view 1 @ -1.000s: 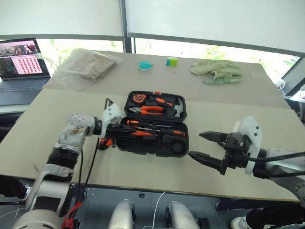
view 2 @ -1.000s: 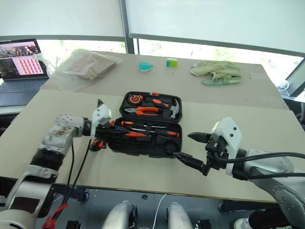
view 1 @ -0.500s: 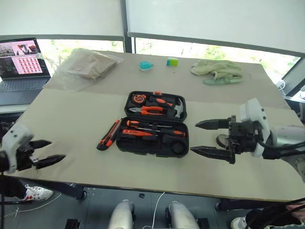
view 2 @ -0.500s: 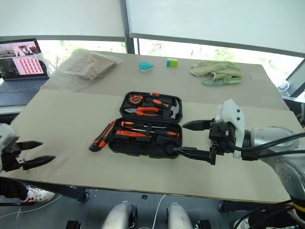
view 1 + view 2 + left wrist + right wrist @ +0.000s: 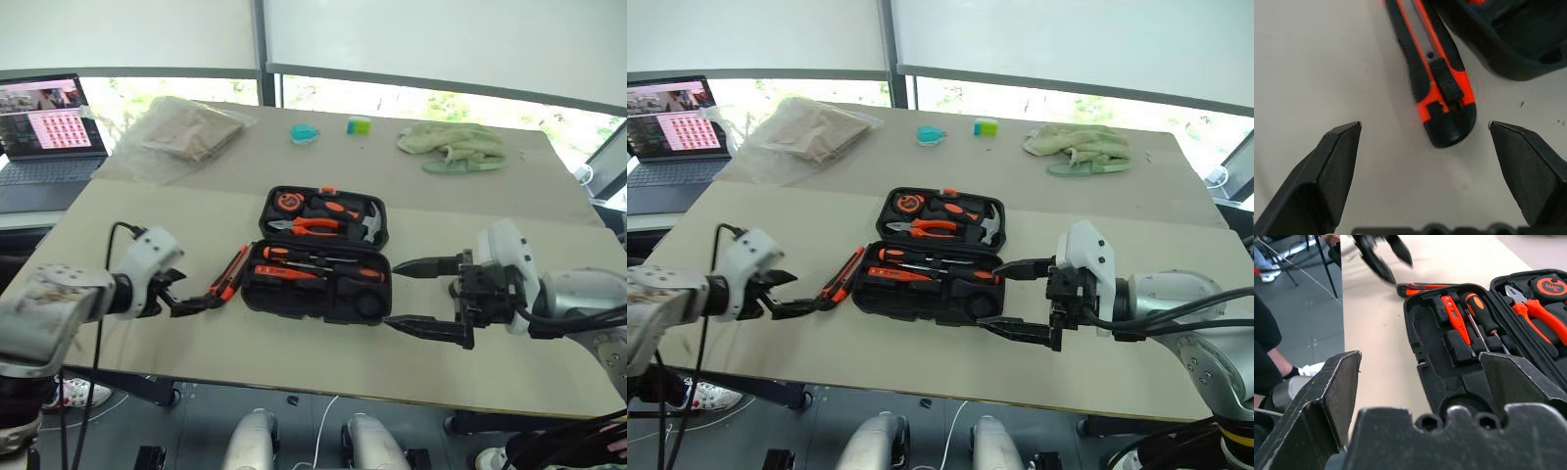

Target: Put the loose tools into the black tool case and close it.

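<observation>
I need to grip the knife by its slider (image 5: pixel 1446 81) before turning it into the case, as my left gripper's open fingers reach only the near end of the utility knife.
The black tool case (image 5: pixel 370 302) lies open mid-table, with two screwdrivers (image 5: pixel 294 271) in the slots of its front half. An orange-black utility knife (image 5: pixel 227 276) lies on the table against the case's left side. My left gripper (image 5: pixel 201 291) is open just short of the knife's near end. In the left wrist view that knife end (image 5: pixel 1442 93) lies between the spread fingers (image 5: pixel 1327 166), untouched. My right gripper (image 5: pixel 392 293) hangs open and empty by the case's right end. Its wrist view looks across the case (image 5: pixel 1435 377) toward the knife (image 5: pixel 1420 286).
The case's lid (image 5: pixel 266 208) holds pliers, a hammer and a tape measure. A laptop (image 5: pixel 49 127) stands at the far left. A plastic bag (image 5: pixel 186 132), two small coloured items (image 5: pixel 304 132) and a green cloth (image 5: pixel 451 142) lie at the back.
My left gripper was nearly shut by the case's left side. It opened, swung out toward the table's left edge and came back to the knife's near end. The right gripper barely moved.
</observation>
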